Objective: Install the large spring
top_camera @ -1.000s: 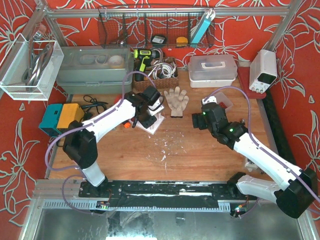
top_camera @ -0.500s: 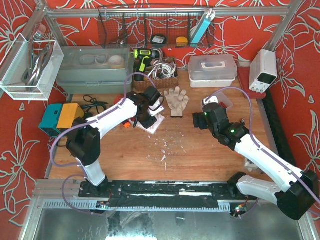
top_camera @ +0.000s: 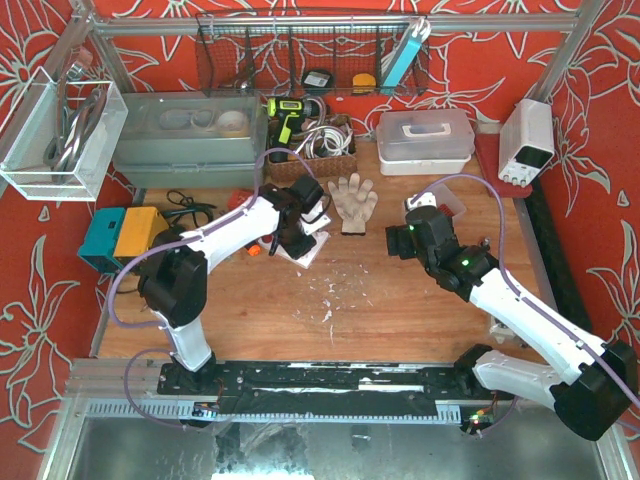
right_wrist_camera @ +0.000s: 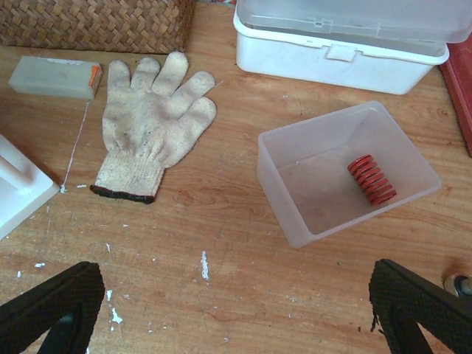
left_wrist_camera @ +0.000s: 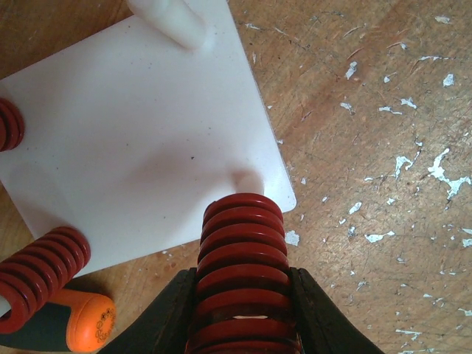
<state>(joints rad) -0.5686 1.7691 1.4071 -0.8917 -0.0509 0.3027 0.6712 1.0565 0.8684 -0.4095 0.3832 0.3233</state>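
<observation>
The robot's right gripper needs to next reach into the clear bin and close on the middle coils point(top_camera: 446, 210) point(right_wrist_camera: 372, 180) of the small red spring.
My left gripper point(left_wrist_camera: 243, 310) is shut on a large red spring point(left_wrist_camera: 242, 273), its tip just over a short white peg point(left_wrist_camera: 247, 179) at the near corner of the white base plate point(left_wrist_camera: 133, 140). Another white peg point(left_wrist_camera: 177, 18) stands at the far edge. A red spring point(left_wrist_camera: 40, 273) sits at the plate's left corner, another point(left_wrist_camera: 9, 124) at its left edge. In the top view the left gripper point(top_camera: 297, 222) is over the plate point(top_camera: 305, 250). My right gripper point(right_wrist_camera: 236, 310) is open and empty above bare wood, near a clear bin point(right_wrist_camera: 343, 173) holding a small red spring point(right_wrist_camera: 371, 179).
An orange-tipped tool point(left_wrist_camera: 70, 328) lies beside the plate. A work glove point(right_wrist_camera: 151, 122), a wicker basket point(right_wrist_camera: 96, 22), a small pale box point(right_wrist_camera: 55, 76) and a white lidded box point(right_wrist_camera: 339, 37) lie beyond the right gripper. A teal and yellow box point(top_camera: 122, 235) is at the left.
The left arm has shifted slightly over the plate with the spring in it. The right arm has barely moved.
</observation>
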